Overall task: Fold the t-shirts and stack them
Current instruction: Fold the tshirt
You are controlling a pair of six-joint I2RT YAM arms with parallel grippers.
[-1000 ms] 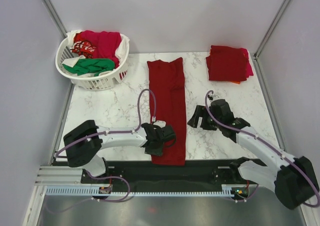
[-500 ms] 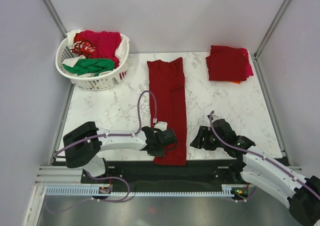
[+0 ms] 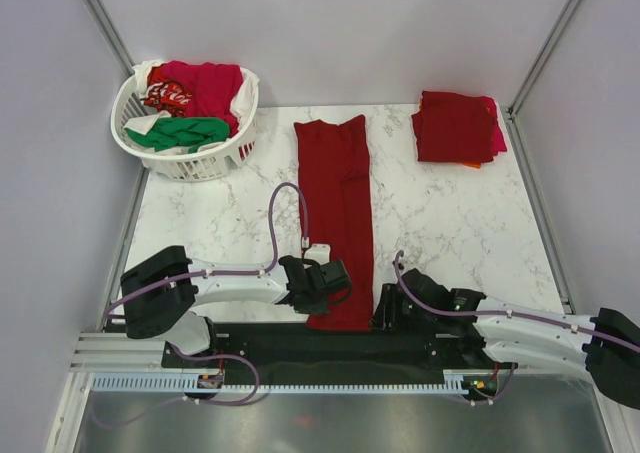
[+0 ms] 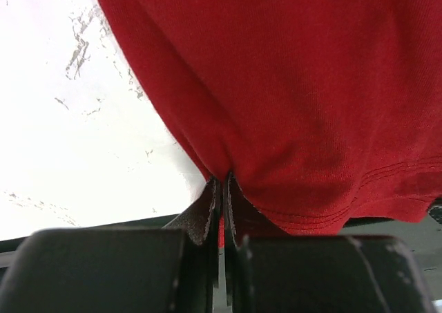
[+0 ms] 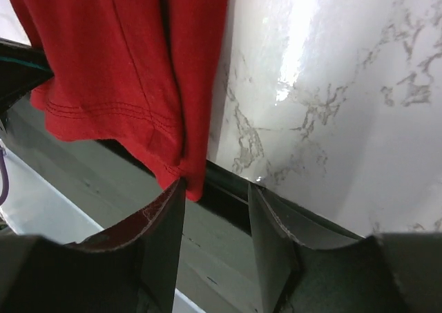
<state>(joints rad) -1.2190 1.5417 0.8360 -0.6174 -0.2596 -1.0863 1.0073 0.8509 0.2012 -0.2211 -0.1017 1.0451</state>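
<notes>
My left gripper is pinching the t-shirt's edge above its hem corner and bunching it up, so next I open, back away and grab that hem corner (image 3: 315, 323) before folding.
A dark red t-shirt (image 3: 337, 203), folded into a long narrow strip, lies down the middle of the marble table (image 3: 220, 218), its hem over the near edge. My left gripper (image 3: 330, 279) is shut on the strip's left edge near the hem. In the left wrist view its fingers (image 4: 210, 206) pinch the red t-shirt (image 4: 290, 85). My right gripper (image 3: 384, 313) sits at the strip's near right corner. In the right wrist view the right gripper (image 5: 216, 184) stands open, and the t-shirt's corner (image 5: 138, 64) hangs against its left finger (image 5: 166, 220).
A white lattice basket (image 3: 150, 153) at the back left holds red, green and white t-shirts. A stack of folded t-shirts (image 3: 455, 125), dark red on top, lies at the back right. The table's dark near edge (image 5: 228, 182) runs just past the right gripper's fingertips.
The right arm swept from the table's middle right down to the shirt's near right corner, its jaws narrowing. The left gripper shut on the shirt's left edge.
</notes>
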